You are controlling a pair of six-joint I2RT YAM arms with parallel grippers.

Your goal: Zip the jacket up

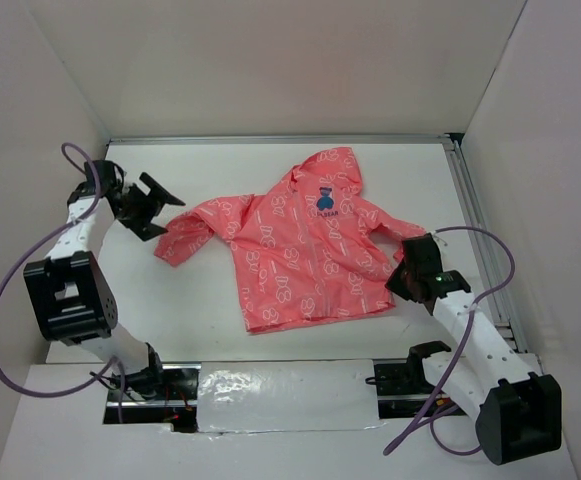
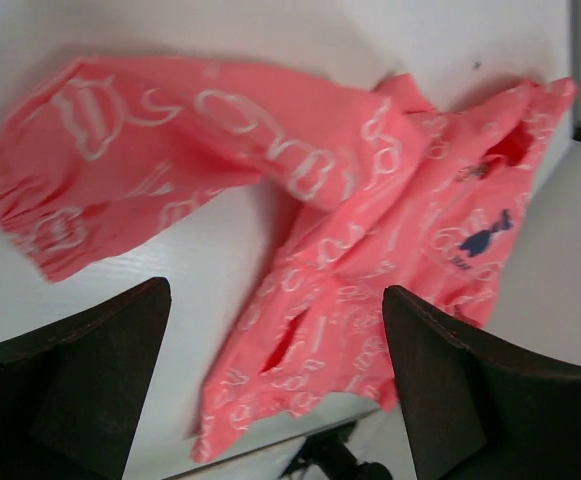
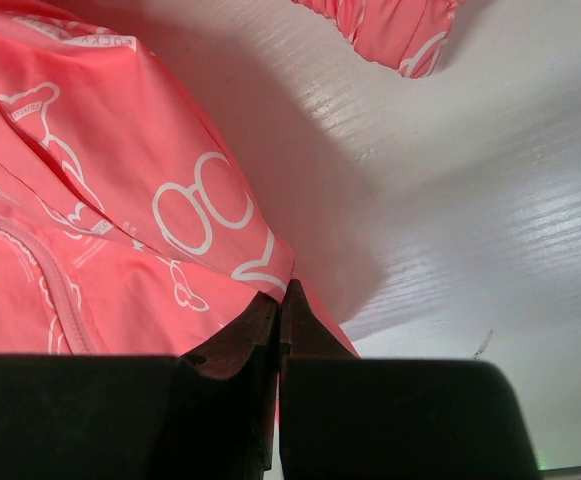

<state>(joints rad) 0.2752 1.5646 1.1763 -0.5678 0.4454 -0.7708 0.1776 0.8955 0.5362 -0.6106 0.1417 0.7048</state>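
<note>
The sleeve near my left gripper bends hemward; it should pinch the sleeve's upper edge (image 1: 208, 203) and straighten it so the jacket lies neatly.
The coral-pink jacket (image 1: 305, 240) with white print lies flat on the white table, hood at the back, dark-blue emblem (image 1: 327, 198) on the chest. It also shows in the left wrist view (image 2: 370, 230) and the right wrist view (image 3: 100, 200). My left gripper (image 1: 155, 205) is open and empty, raised to the left of the jacket's left sleeve (image 1: 185, 238). My right gripper (image 1: 405, 275) is shut on the jacket's lower right hem corner (image 3: 280, 285), which it pinches between its fingertips (image 3: 260, 320).
White walls enclose the table on three sides. A metal rail (image 1: 480, 230) runs along the right edge. A taped strip (image 1: 280, 395) lies between the arm bases at the near edge.
</note>
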